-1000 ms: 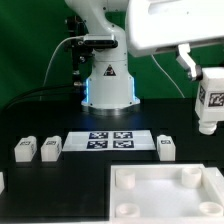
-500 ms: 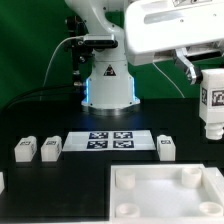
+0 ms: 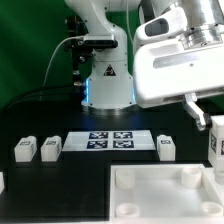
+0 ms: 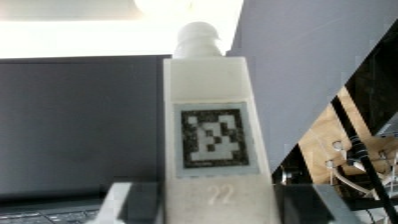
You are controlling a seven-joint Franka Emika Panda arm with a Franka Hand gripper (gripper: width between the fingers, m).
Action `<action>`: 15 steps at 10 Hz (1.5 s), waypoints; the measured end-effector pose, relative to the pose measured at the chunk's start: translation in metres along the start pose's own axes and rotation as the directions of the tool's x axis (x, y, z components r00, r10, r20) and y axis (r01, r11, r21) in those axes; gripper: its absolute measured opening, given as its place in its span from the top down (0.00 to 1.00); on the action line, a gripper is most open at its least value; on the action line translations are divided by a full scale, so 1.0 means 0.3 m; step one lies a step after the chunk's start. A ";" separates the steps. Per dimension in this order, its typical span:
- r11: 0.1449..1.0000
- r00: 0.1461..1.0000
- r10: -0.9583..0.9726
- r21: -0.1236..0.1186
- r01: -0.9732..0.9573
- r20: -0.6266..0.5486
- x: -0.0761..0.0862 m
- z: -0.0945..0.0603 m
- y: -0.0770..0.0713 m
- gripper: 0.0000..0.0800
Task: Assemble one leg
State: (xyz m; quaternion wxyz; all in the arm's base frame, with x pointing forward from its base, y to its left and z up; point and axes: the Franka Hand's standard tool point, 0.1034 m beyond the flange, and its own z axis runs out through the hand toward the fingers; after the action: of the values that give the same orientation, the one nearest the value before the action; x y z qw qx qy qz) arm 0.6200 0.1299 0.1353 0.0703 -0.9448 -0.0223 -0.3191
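Observation:
I need to let go of the leg upright in the white panel's near corner socket (image 3: 210, 207), on the side of the lone loose leg.
My gripper (image 3: 211, 121) is shut on one leg (image 3: 217, 141), a chunky white block with a black-and-white tag, held upright at the exterior view's far right, just above the near right corner of the white square panel (image 3: 160, 196). In the wrist view the held leg (image 4: 212, 110) fills the middle, tag facing the camera and round peg pointing away, gripped at its base by my gripper (image 4: 217, 205). Three more legs sit on the black table: two on the exterior view's left (image 3: 24, 150) (image 3: 50, 148) and one on the right (image 3: 167, 147).
The marker board (image 3: 110, 141) lies on the table between the loose legs. The robot base (image 3: 108, 85) stands behind it. The panel has raised round sockets at its corners (image 3: 187, 175). A green backdrop is behind.
The arm has swung down and toward the exterior view's right with the leg in its grip. The leg is lower and closer to the panel's near right corner.

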 end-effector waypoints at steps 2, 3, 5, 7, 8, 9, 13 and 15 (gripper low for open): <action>1.000 1.000 0.007 -0.004 -0.007 0.016 -0.029 0.034 0.017 0.63; 1.000 1.000 0.008 -0.005 -0.008 0.015 -0.036 0.039 0.020 0.63; 1.000 1.000 0.007 -0.008 -0.007 0.016 -0.041 0.043 0.026 0.63; 1.000 1.000 0.006 -0.011 -0.006 0.017 -0.042 0.051 0.036 0.63; 1.000 1.000 0.006 -0.012 -0.006 0.022 -0.054 0.060 0.038 0.63; 1.000 1.000 0.007 -0.014 -0.006 0.022 -0.066 0.070 0.042 0.63; 1.000 0.999 0.002 -0.023 -0.001 0.037 -0.086 0.090 0.077 0.63; 1.000 0.999 0.000 -0.024 0.001 0.034 -0.098 0.094 0.077 0.63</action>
State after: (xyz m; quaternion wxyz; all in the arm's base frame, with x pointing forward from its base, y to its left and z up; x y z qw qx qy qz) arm 0.6156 0.1114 0.0925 0.0583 -0.9508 -0.0200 -0.3035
